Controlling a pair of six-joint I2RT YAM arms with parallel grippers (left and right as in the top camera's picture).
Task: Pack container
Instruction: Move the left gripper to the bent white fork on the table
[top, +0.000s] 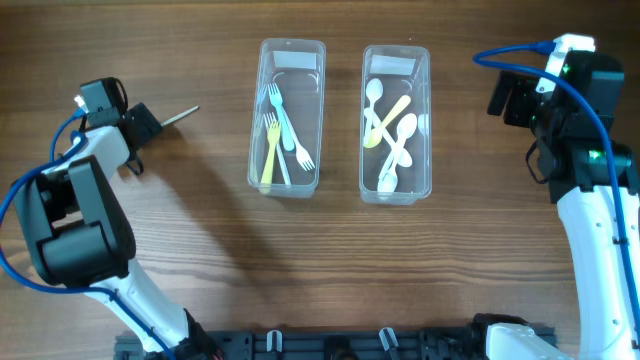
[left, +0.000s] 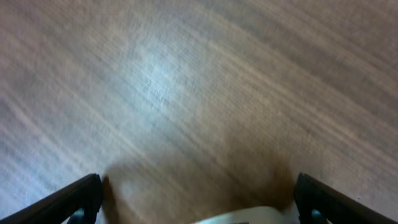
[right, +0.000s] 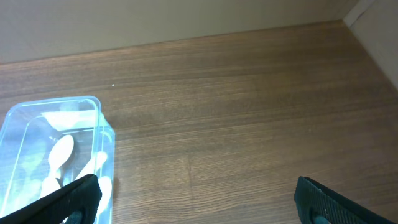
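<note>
The thin grey stick-like piece (top: 174, 119) lies alone on the wood outside the clear plastic containers. Next, my left gripper closes on it.
Two clear plastic containers stand at the table's middle. The left container (top: 255, 150) holds several forks (top: 280, 135), blue, yellow and white. The right container (top: 366, 150) holds several spoons (top: 392, 135), white and yellow; it also shows in the right wrist view (right: 93, 102). My left gripper (top: 148, 122) is at the far left, and its wrist view is blurred, with the jaws wide apart (left: 196, 193) over bare wood. A thin grey stick-like piece (top: 182, 114) lies at its tip. A pale object (left: 249, 216) shows at the bottom edge between the jaws. My right gripper (top: 512, 98) is open and empty (right: 196, 193), right of the spoon container.
Both arms' blue cables (top: 520, 55) loop over the table sides. A black rail (top: 330, 345) runs along the front edge. Bare wood lies between each gripper and the containers.
</note>
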